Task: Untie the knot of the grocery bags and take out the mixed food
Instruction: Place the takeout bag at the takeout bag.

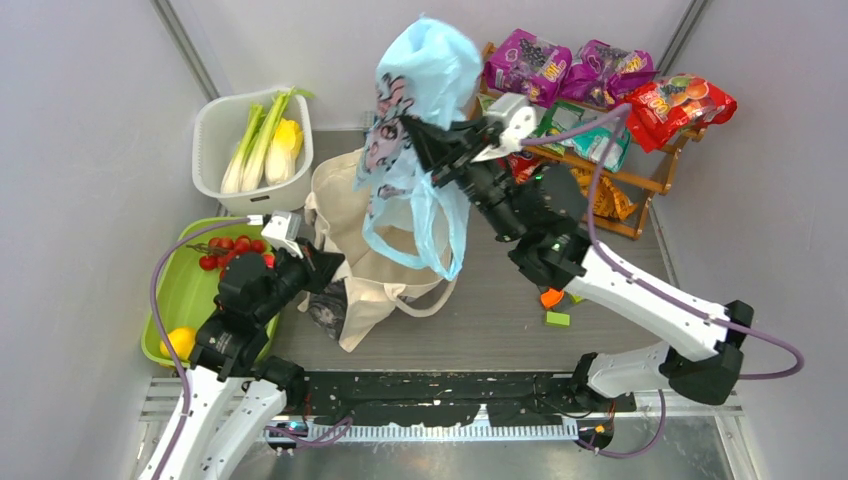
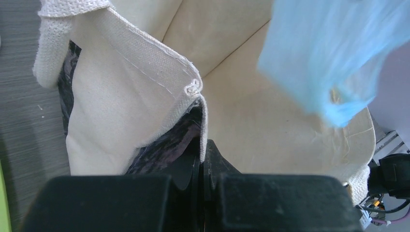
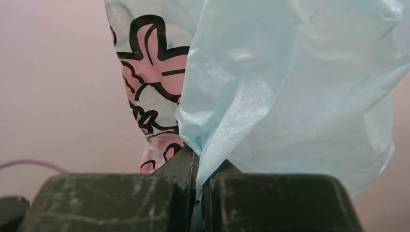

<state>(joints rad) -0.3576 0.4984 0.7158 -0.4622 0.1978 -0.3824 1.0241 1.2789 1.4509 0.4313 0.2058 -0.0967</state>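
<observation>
My right gripper is holding the light-blue plastic bag. It will let it go down inside the open cream canvas tote [image 1: 379, 253].
My right gripper [image 1: 414, 137] is shut on the light-blue plastic bag [image 1: 425, 75] and holds it up in the air above the cream canvas tote [image 1: 365, 215]. In the right wrist view the thin film [image 3: 290, 82] is pinched between the jaws of the gripper [image 3: 199, 166]. The bag's two loop handles [image 1: 445, 235] hang down loose, and no knot shows. My left gripper [image 1: 333, 270] is shut on the tote's rim; the left wrist view shows the rim [image 2: 202, 130] in the gripper [image 2: 203, 159]. Green-white stalks [image 1: 250, 145] and a yellow vegetable [image 1: 285, 148] lie in the white tub [image 1: 212, 120].
A green tray [image 1: 185, 300] at the left holds red fruits [image 1: 230, 250] and a yellow fruit [image 1: 182, 342]. A wooden rack [image 1: 640, 185] at the back right carries purple packets [image 1: 560, 65], a red packet [image 1: 675, 105] and teal packets. Small orange [image 1: 550, 297] and green [image 1: 557, 319] pieces lie on the table.
</observation>
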